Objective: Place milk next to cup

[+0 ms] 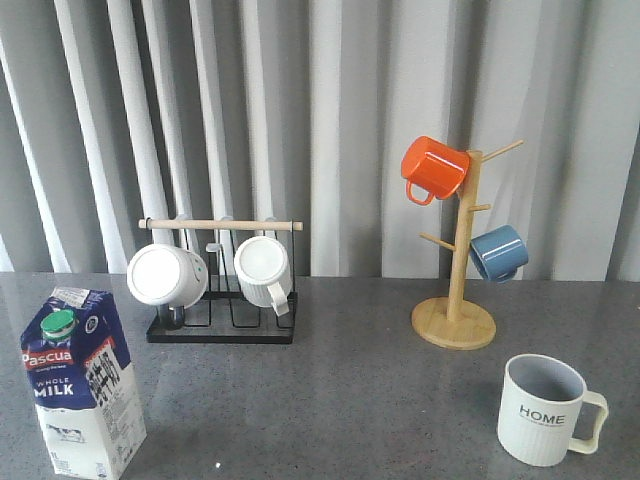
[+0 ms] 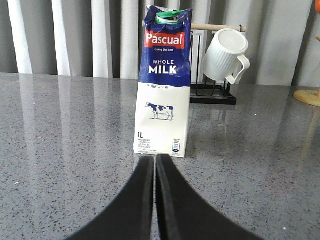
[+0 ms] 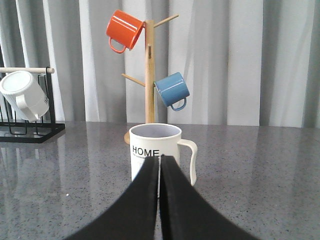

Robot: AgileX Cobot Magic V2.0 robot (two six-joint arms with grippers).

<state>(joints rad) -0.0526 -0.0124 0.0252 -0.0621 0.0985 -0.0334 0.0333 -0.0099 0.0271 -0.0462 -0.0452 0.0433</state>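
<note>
Next, my right gripper goes to the handle (image 1: pixel 601 422) (image 3: pixel 193 161) of the white cup with the HOME lettering and closes there.
The milk (image 1: pixel 85 385), a gable-top carton with a blue top, white base and green cap, stands upright at the table's front left; it also shows in the left wrist view (image 2: pixel 164 85). The cup (image 1: pixel 543 410), cream-white and ribbed with "HOME" lettering, stands at the front right with its handle to the right; it also shows in the right wrist view (image 3: pixel 155 152). My left gripper (image 2: pixel 155 159) is shut and empty, just short of the carton's base. My right gripper (image 3: pixel 160 159) is shut and empty, in front of the cup. Neither gripper shows in the front view.
A black wire rack (image 1: pixel 222 325) with a wooden bar holds two plain white mugs (image 1: pixel 166 275) at the back left. A wooden mug tree (image 1: pixel 455 320) at the back right holds an orange mug (image 1: pixel 434 168) and a blue mug (image 1: pixel 498 252). Grey curtains hang behind.
</note>
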